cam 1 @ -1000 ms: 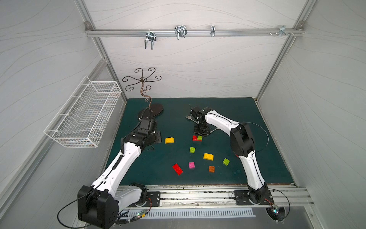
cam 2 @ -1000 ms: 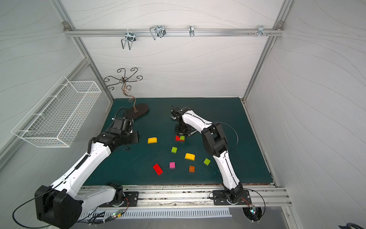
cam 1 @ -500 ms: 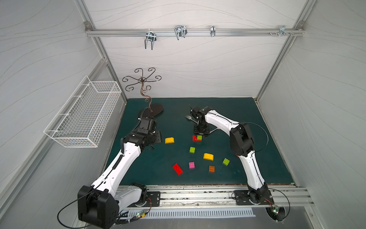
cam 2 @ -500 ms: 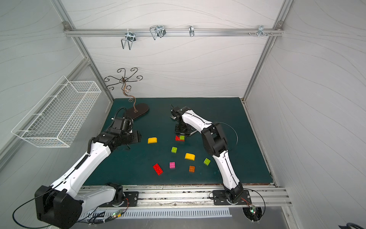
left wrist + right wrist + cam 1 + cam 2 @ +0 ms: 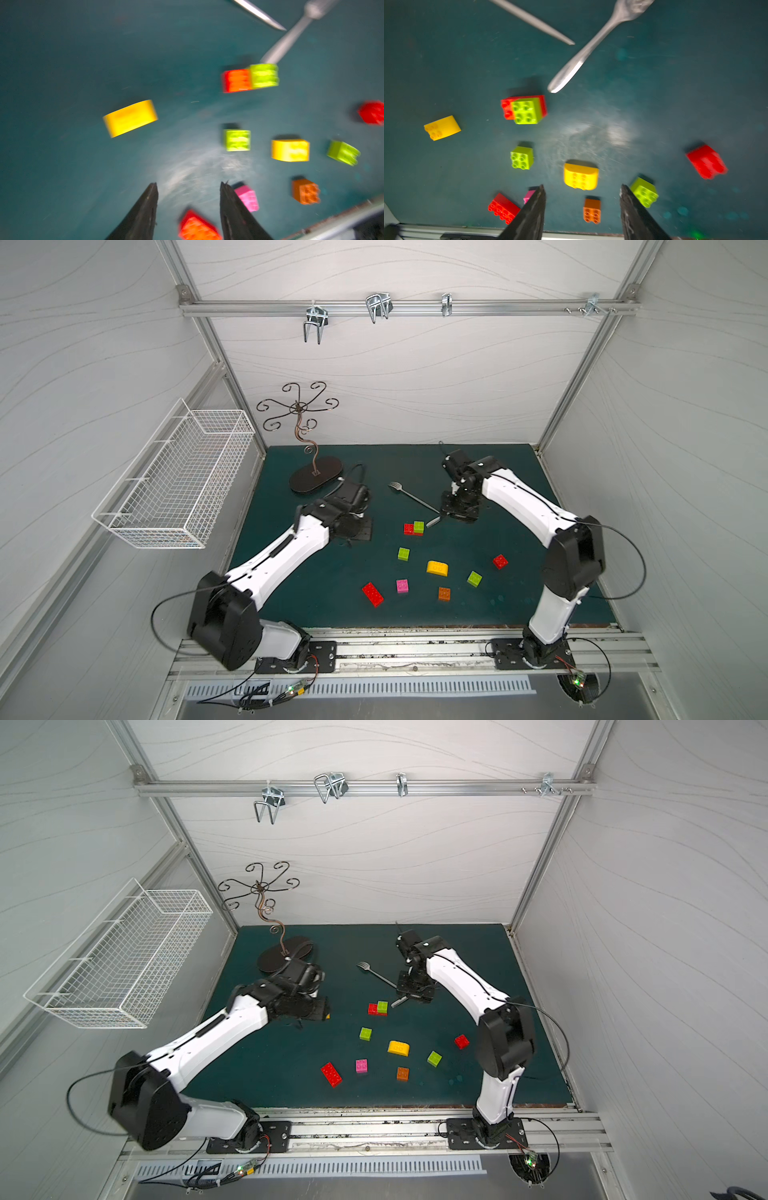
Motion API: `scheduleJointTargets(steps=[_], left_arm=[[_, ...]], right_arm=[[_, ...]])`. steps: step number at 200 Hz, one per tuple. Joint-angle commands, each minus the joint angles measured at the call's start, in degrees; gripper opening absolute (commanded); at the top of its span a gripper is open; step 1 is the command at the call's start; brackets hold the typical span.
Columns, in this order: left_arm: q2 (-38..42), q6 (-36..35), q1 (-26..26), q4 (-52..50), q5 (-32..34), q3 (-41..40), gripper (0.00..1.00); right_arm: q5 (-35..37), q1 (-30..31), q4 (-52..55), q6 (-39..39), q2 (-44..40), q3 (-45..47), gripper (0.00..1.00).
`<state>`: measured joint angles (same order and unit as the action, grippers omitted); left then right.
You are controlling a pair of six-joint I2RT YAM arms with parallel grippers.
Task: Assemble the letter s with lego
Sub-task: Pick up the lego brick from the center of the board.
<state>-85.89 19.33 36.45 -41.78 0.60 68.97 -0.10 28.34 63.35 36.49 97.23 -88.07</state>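
The sides of the lime brick point(image 5: 474, 579) point(image 5: 644, 192) between the orange brick and the small red brick should be gripped next by my right gripper.
The lego lies loose on the green mat point(image 5: 519, 605). A lime brick sits on a red one point(image 5: 414, 528), and lime point(image 5: 403, 553), yellow point(image 5: 437, 568), pink point(image 5: 402, 585), orange point(image 5: 444, 593) and long red point(image 5: 372, 594) bricks lie nearer the front. My left gripper point(image 5: 188, 187) is open and holds nothing. It hovers over a second yellow brick point(image 5: 129, 118), which peeks out beside it point(image 5: 328, 1016). My right gripper point(image 5: 582, 188) is open and holds nothing, above the mat to the right of the red-lime pair point(image 5: 525, 110).
A metal fork point(image 5: 411, 497) lies behind the red-lime pair, its handle end close to my right gripper point(image 5: 457, 512). A second metal handle point(image 5: 533, 22) shows beside it. A small red brick point(image 5: 500, 561) lies by the right arm. A scrolled wire stand point(image 5: 316, 479) is at back left.
Both grippers have opened. The right one has drawn away to the right of the red-lime pair. The left one has moved right, over the yellow brick.
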Motion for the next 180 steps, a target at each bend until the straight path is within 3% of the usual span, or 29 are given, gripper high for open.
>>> scheduleJointTargets(steps=[1,48,109,148,180], left_arm=[[-6.6,3.3,4.8,-0.5,0.8,5.3,0.54],[-21.8,10.3,8.9,-1.1,1.2,12.9,0.62],[-28.7,14.5,10.0,-1.2,3.2,13.5,0.62],[-30.3,15.5,10.0,-2.3,2.5,14.4,0.52],[-29.8,17.3,10.0,-2.7,0.8,15.0,0.36]], right_arm=[[-1.5,-3.8,0.6,-2.7,-5.2,5.5,0.58],[-4.5,-12.3,1.1,-7.4,-14.9,13.3,0.58],[-8.1,-14.4,0.4,-8.2,-19.0,16.3,0.58],[-8.6,-14.4,0.6,-8.4,-19.3,15.7,0.57],[-8.6,-14.3,0.8,-8.4,-19.7,15.5,0.57]])
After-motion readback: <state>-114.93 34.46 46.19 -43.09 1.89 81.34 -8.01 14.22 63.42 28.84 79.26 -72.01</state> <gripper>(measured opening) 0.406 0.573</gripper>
